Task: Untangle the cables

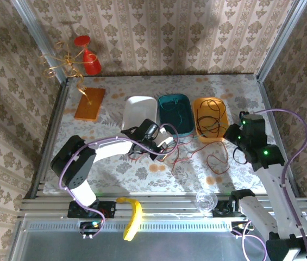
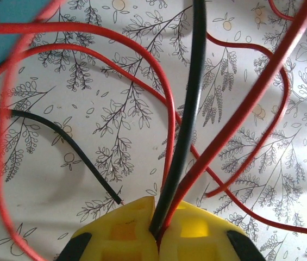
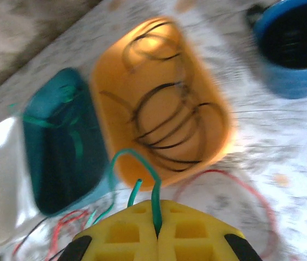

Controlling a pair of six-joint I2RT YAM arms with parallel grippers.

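The robot's right gripper should release the green cable inside the teal tray (image 1: 180, 113) (image 3: 80, 144), above the thin green strands of cable there.
My left gripper (image 1: 158, 145) (image 2: 157, 235) is shut on a black cable (image 2: 194, 98) and a red cable (image 2: 251, 103) pinched together between its yellow pads. More red cables (image 2: 142, 41) loop over the patterned table, and a second black cable (image 2: 61, 133) lies with a loose end near the left pad. My right gripper (image 1: 233, 134) (image 3: 157, 231) is shut on a green cable (image 3: 156, 206) that arches up in front of the orange tray (image 3: 101, 81). Black cables (image 3: 169, 119) lie coiled in that tray. Red loops (image 1: 218, 163) trail across the table between the arms.
White tray (image 1: 139, 109), teal tray (image 1: 175, 111) and orange tray (image 1: 210, 103) stand in a row at mid-table. A blue cup (image 3: 294, 49) is to the right of the orange tray. An orange board (image 1: 89, 103), red glass (image 1: 91, 62) and gold ribbon (image 1: 61, 62) are at far left. A banana (image 1: 134, 215) and clear glass (image 1: 206, 201) lie at the near edge.
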